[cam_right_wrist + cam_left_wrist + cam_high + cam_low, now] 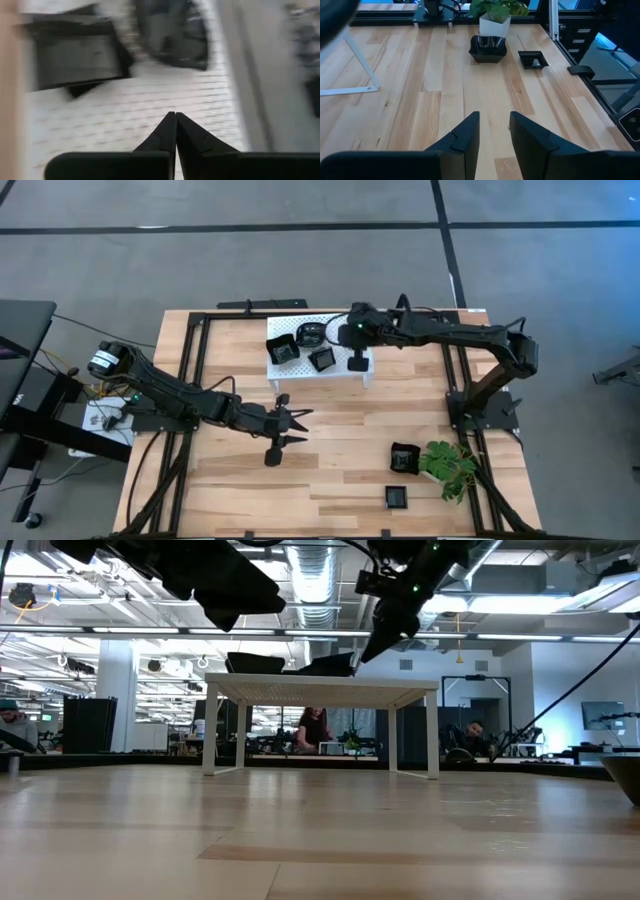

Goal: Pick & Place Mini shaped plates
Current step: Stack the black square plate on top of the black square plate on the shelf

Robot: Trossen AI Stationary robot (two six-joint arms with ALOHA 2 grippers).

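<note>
Next, my right gripper opens, pinches its rim [38, 59] and lays the small square plate flat, because that plate sits tilted and crooked over the plate under it.
Three black mini plates sit on the white perforated rack [340, 372] at the table's far middle: a square one [283, 350], a rounded one [312, 335] and a small square one [323, 359]. Two more lie on the table at the near right, one [404, 458] beside the plant and one [397, 498] nearer the front edge. My right gripper [175, 114] is shut and empty, just above the rack [150, 115]. It points toward the table's left, at the rounded plate [175, 35]. My left gripper [494, 117] is open and empty above the bare table middle [298, 428].
A green plant in a white pot [448, 465] stands at the near right, close to one plate [488, 48]. The rack stands on thin white legs [210, 730]. Black frame rails [190, 380] run along the table's left and right sides. People sit in the room behind.
</note>
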